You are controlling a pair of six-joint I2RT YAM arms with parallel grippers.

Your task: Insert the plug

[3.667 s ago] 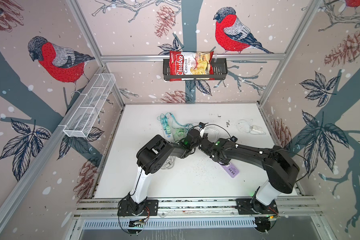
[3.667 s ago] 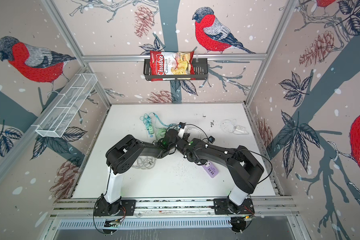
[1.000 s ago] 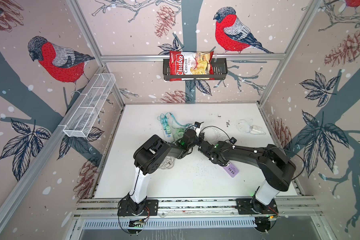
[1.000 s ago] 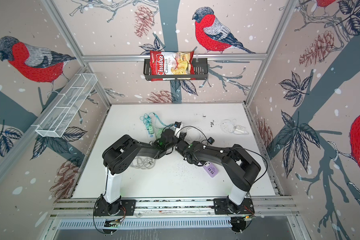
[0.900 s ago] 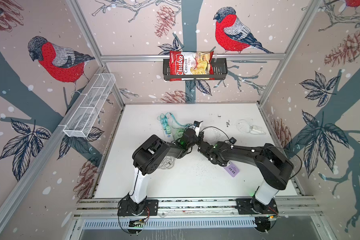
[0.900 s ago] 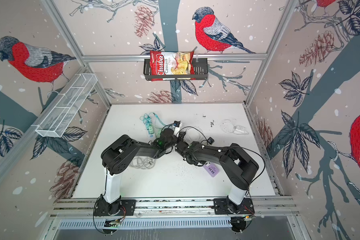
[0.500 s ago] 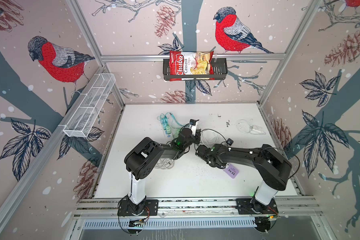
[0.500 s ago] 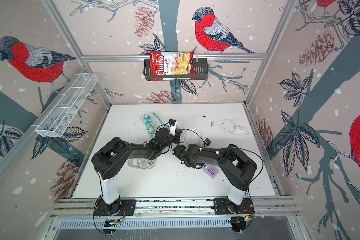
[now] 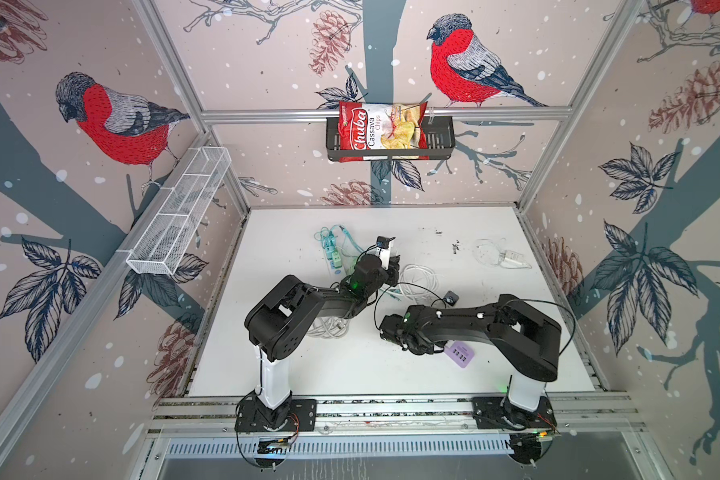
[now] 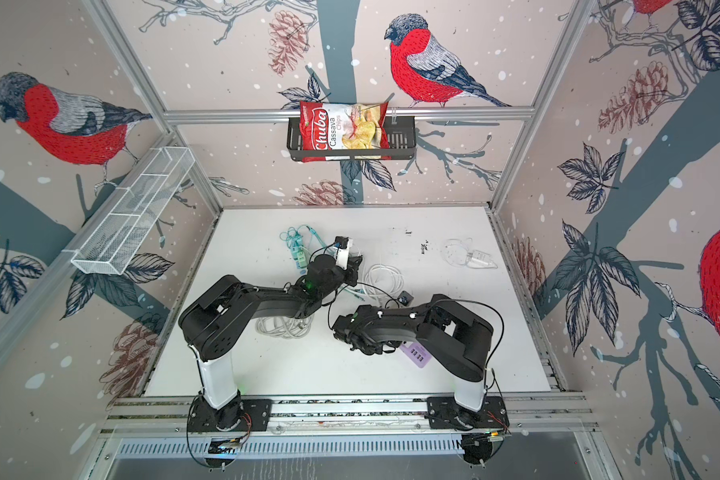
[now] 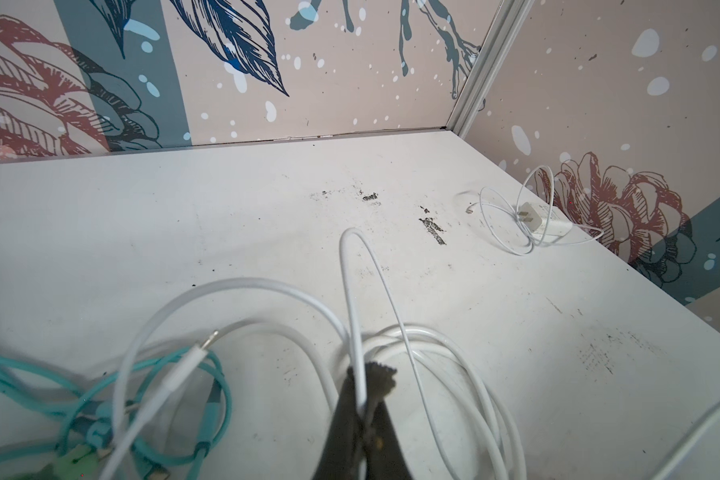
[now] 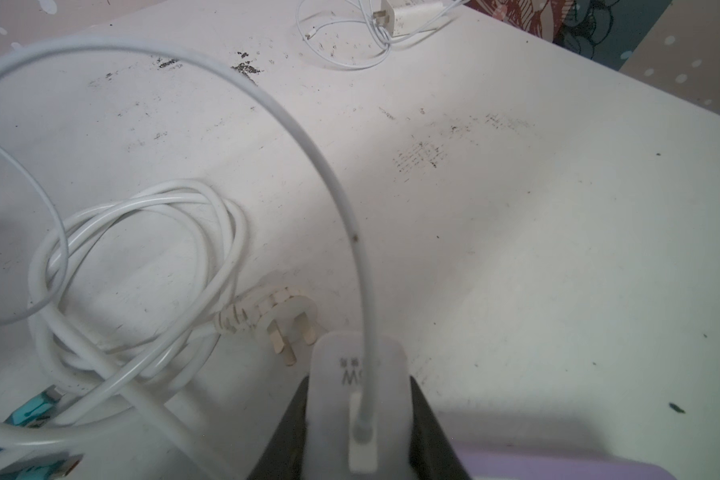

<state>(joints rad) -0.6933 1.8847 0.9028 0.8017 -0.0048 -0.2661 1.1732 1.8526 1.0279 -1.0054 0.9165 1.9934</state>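
Note:
Next, I let the thin white cable go from my left gripper on the table (image 9: 397, 272) (image 11: 322, 356) between the teal cable bundle and the coiled white cord.
In the right wrist view my right gripper (image 12: 358, 386) is shut on a white charger block (image 12: 337, 365). A white cable (image 12: 308, 137) is plugged into the block's face and arcs up and away. A corner of the purple power strip (image 12: 599, 469) lies just beside this gripper; in both top views the strip (image 9: 459, 354) (image 10: 416, 353) sits under the right forearm. My left gripper (image 11: 368, 374) is shut on the same thin white cable (image 11: 352, 291), which loops up ahead of it. In a top view the left gripper (image 9: 393, 270) is farther back than the right gripper (image 9: 385, 332).
A coiled white cord (image 12: 142, 270) ending in a three-pin plug (image 12: 285, 316) lies by the right gripper. A teal cable bundle (image 11: 100, 399) (image 9: 333, 253) is at the left, another white charger (image 9: 512, 257) at the back right. A chips bag (image 9: 383, 133) hangs on the back wall.
The right gripper has drawn back toward the front with the charger block, widening its gap to the left gripper. The left arm's elbow has swung left; its gripper has risen and shifted too.

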